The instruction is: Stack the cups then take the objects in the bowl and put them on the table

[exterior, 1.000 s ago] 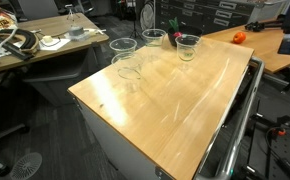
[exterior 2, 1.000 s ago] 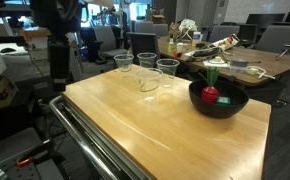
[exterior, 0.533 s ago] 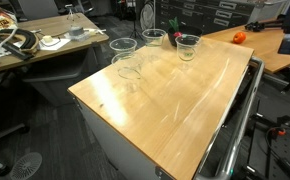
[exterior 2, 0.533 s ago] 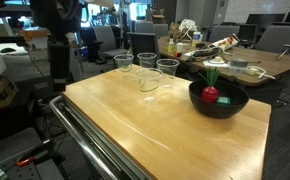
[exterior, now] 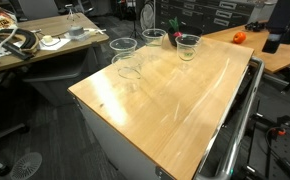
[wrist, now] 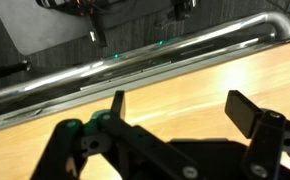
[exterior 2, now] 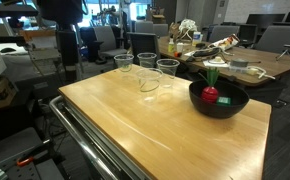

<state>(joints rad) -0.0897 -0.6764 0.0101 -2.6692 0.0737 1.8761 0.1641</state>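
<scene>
Next, I close on the rim of the clear cup (exterior: 198, 39) in front of the black bowl, nearest the orange thing.
Four clear cups stand at the table's far end in both exterior views, three in a row (exterior 2: 146, 61) (exterior: 153, 38) and one (exterior 2: 150, 82) (exterior: 130, 68) in front of them. The black bowl (exterior 2: 230, 107) sits near the table's edge and holds a red fruit piece (exterior 2: 211, 96) with a green stem. A green-teal block lies beside the red piece in the bowl. My gripper (wrist: 180, 105) is open and empty above the light wooden table (wrist: 215, 85), close to its metal rail and far from the cups and bowl. The dark arm (exterior 2: 68, 40) rises beside the table.
The metal rail (wrist: 135, 65) (exterior 2: 95, 140) runs along one table edge. A cluttered desk (exterior: 35, 40) stands behind the table. A second wooden table with an orange thing (exterior: 239, 37) stands to the side. Office chairs stand on the floor around it.
The arm has shifted: its dark body has moved further into both exterior views. The cups, the bowl and its contents have not moved.
</scene>
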